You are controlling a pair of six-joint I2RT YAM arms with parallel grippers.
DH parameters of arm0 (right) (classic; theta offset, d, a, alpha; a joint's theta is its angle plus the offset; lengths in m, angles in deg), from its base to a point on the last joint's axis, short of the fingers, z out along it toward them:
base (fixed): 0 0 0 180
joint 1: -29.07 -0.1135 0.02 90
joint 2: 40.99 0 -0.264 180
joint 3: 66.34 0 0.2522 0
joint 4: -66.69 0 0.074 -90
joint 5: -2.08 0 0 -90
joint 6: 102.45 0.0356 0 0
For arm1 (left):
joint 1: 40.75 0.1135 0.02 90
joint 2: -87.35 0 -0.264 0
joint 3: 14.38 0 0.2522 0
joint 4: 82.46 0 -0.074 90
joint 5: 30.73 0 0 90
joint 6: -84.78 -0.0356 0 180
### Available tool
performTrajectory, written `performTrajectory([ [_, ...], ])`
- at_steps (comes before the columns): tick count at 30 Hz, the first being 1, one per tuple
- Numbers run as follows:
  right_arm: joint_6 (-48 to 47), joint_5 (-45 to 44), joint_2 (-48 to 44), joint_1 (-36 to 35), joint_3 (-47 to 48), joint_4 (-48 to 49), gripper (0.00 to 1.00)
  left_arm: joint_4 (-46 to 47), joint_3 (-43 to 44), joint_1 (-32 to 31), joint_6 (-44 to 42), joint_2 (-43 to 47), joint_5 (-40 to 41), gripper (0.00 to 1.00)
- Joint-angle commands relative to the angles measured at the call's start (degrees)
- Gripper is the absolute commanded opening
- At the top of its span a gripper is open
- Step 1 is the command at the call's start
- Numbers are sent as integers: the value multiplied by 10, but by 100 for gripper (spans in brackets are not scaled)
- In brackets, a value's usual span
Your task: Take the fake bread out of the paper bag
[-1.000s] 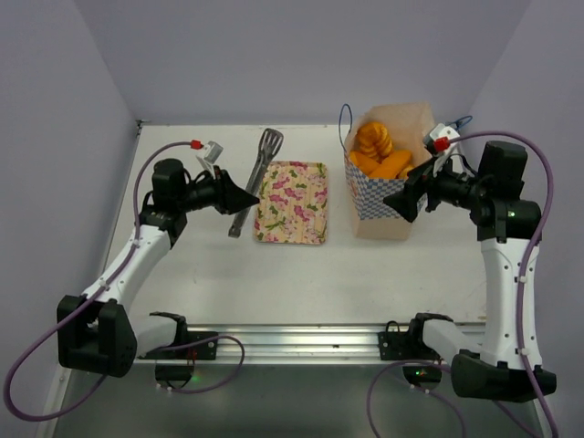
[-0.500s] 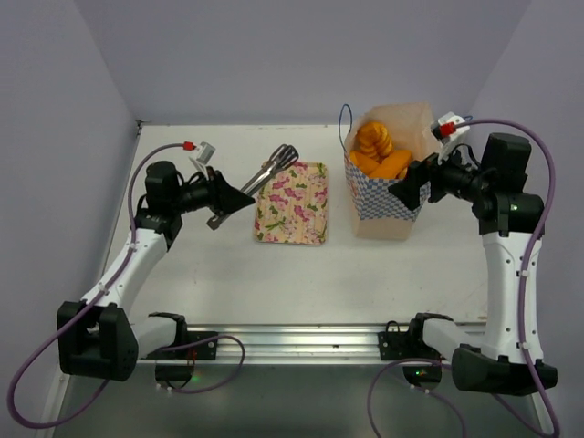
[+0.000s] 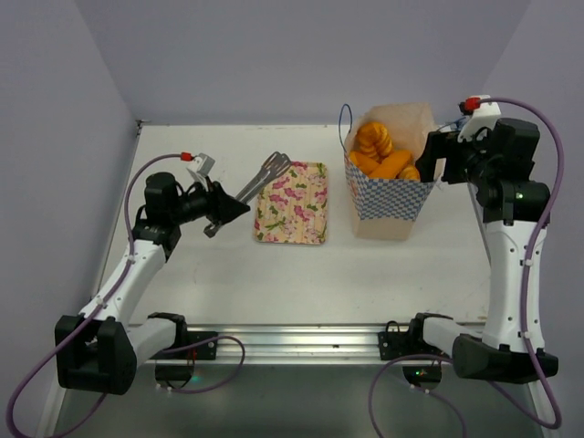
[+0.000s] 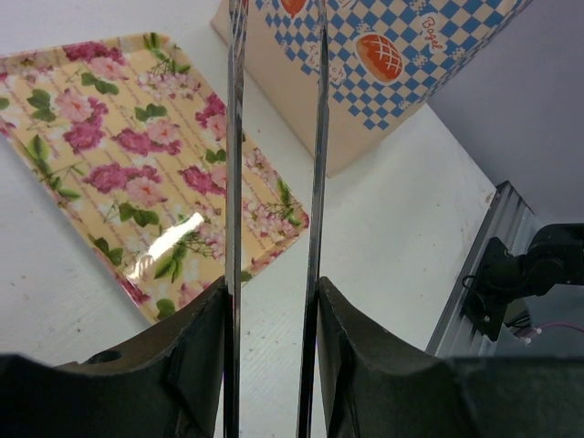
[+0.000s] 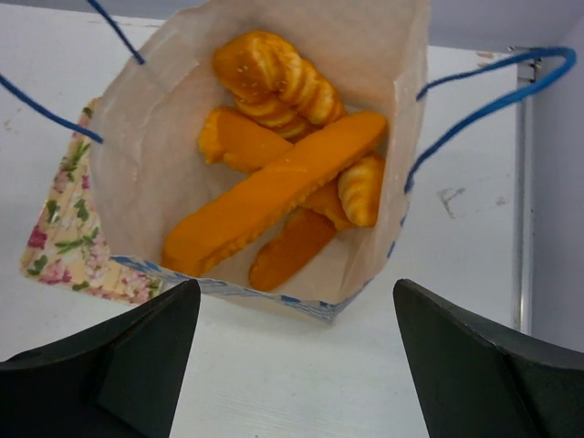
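Observation:
Next, my right gripper grips the rim of the paper bag (image 3: pixel 439 167) (image 5: pixel 404 195) beside the near end of the blue handle, on the paper bag's side away from the tray.
The paper bag (image 3: pixel 388 205) stands open at the back right, with a blue-checked band and blue cord handles. The fake bread (image 3: pixel 379 151) lies inside it: a ridged croissant (image 5: pixel 274 73), a long loaf (image 5: pixel 274 196) and smaller pieces. My right gripper (image 3: pixel 427 167) is open and empty at the bag's right rim, above it; in the right wrist view (image 5: pixel 297 351) it looks down into the bag (image 5: pixel 146 155). My left gripper (image 3: pixel 230 209) is shut on metal tongs (image 3: pixel 262 176), whose two arms (image 4: pixel 235 137) point toward the bag (image 4: pixel 383 82).
A pink-flowered tray (image 3: pixel 292 203) lies left of the bag, under the tongs' tips; it also shows in the left wrist view (image 4: pixel 119 173). A metal rail (image 3: pixel 301 342) runs along the near table edge. Walls close in left, back and right.
My left gripper has lowered the tongs slightly and swung them toward the tray. My right gripper has risen from the bag's front right side to its right rim.

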Motion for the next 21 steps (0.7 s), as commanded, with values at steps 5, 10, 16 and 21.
performTrajectory([
  [5, 30, -120, 17, 12, -38, 40, 76, -2, -4, 5, -38, 26, 15, 44],
  [10, 26, -112, 52, 15, -46, 73, 68, -2, -12, 5, -39, 40, 18, 43],
  [16, 24, -116, 101, 15, -41, 109, 61, -2, -12, 5, -41, 39, 15, 44],
  [21, 19, -140, 136, 15, -30, 122, 47, -4, -12, 5, -43, 40, 15, 44],
])
